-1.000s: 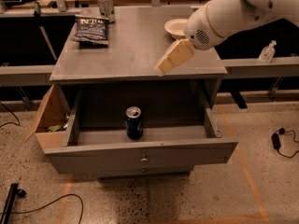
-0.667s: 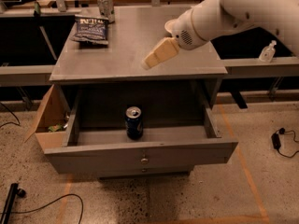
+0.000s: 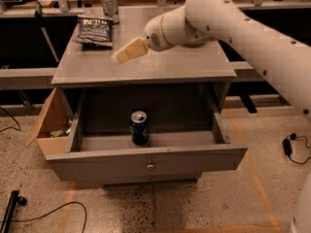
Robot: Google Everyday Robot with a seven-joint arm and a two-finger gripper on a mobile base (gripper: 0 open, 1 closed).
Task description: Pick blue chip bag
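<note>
The robot's gripper needs to close on the blue chip bag's side edge [image 3: 108,32], the one that faces the middle of the grey cabinet top.
The blue chip bag [image 3: 95,30] is dark navy with a pale banner across its top. It lies flat at the back left of the grey cabinet top [image 3: 160,64]. My gripper [image 3: 127,52] hangs over the cabinet top, right of and in front of the bag, apart from it. Its tan fingers point left and down towards the bag. The white arm reaches in from the upper right.
A silver can [image 3: 110,5] stands just behind the bag. A blue soda can [image 3: 139,127] stands upright in the open drawer [image 3: 146,154] below. A cardboard box [image 3: 48,125] sits left of the cabinet. Cables lie on the floor.
The arm has swung left across the cabinet top, and my gripper has moved closer to the chip bag. The plate at the back right is now hidden behind the arm.
</note>
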